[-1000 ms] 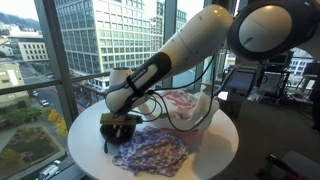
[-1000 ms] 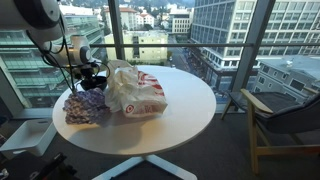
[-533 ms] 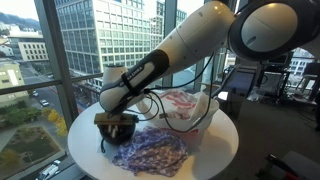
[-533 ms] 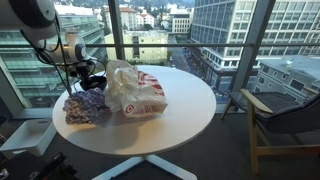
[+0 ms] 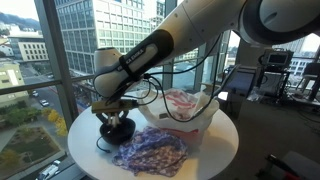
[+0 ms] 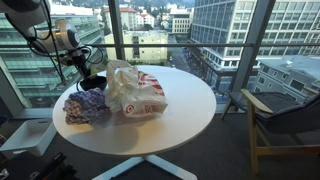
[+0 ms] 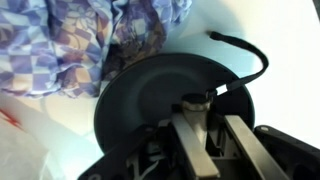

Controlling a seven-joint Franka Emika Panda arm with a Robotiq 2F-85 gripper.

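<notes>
My gripper needs to release the slim object with the black cord loop inside the open white and red plastic bag (image 5: 175, 112).
In the wrist view my gripper (image 7: 208, 112) stands over a black round bowl (image 7: 150, 90), with a pale stub (image 7: 198, 101) held in its fingers. The fingers sit either side of that stub, closed in on it; they hold it. A thin black strap (image 7: 250, 60) curves from the stub out past the bowl's rim. In both exterior views the gripper (image 5: 112, 106) (image 6: 80, 68) hangs near the window edge of the round white table (image 5: 215, 150), with the black bowl (image 5: 119, 129) (image 6: 93, 82) just under it. I cannot tell whether the bowl is off the table.
A purple and blue checked cloth (image 5: 150, 155) (image 6: 85, 106) lies right beside the bowl. A white and red plastic bag (image 5: 185, 108) (image 6: 135, 90) stands next to it. Glass windows run close behind the table. A wooden chair (image 6: 280, 115) stands off to one side.
The arm has risen and the gripper now sits higher above the table. The jaws closed a little further about the stub. Cloth and bag have not moved.
</notes>
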